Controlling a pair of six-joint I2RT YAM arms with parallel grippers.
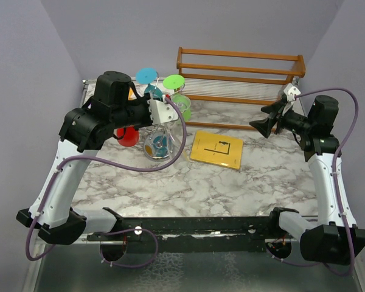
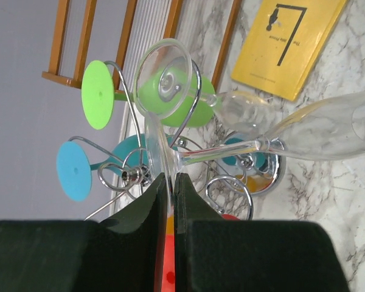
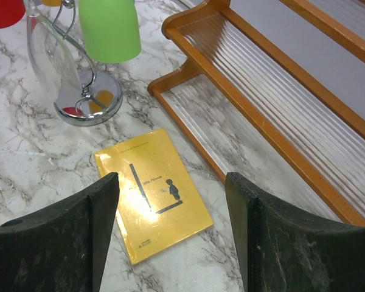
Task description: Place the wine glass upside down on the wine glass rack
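Note:
The clear wine glass, now bowl-down among the rack's looping arms, will be released by my left gripper in the rack's empty loop [image 1: 157, 148] [image 2: 231, 193], next to the red glass.
The silver wire wine glass rack [image 1: 160, 149] stands at the back left on its round shiny base [image 2: 263, 177], which also shows in the right wrist view [image 3: 88, 106]. Green [image 3: 109, 27], teal [image 1: 153, 91] and red [image 1: 126, 136] glasses hang on it upside down. My left gripper [image 2: 168, 176] is shut on the clear wine glass [image 2: 328, 128] at its foot end and holds it bowl-down among the rack's looping arms. The glass's bowl [image 3: 48, 61] hangs just beside the base. I cannot tell whether the stem sits in a loop. My right gripper [image 3: 170, 231] is open and empty above the table at the right.
A yellow book [image 1: 216, 149] lies flat mid-table, under my right gripper [image 1: 264, 125]. The orange-brown wooden slatted shelf rack [image 1: 240, 73] stands along the back wall. Grey walls close in on the left, back and right.

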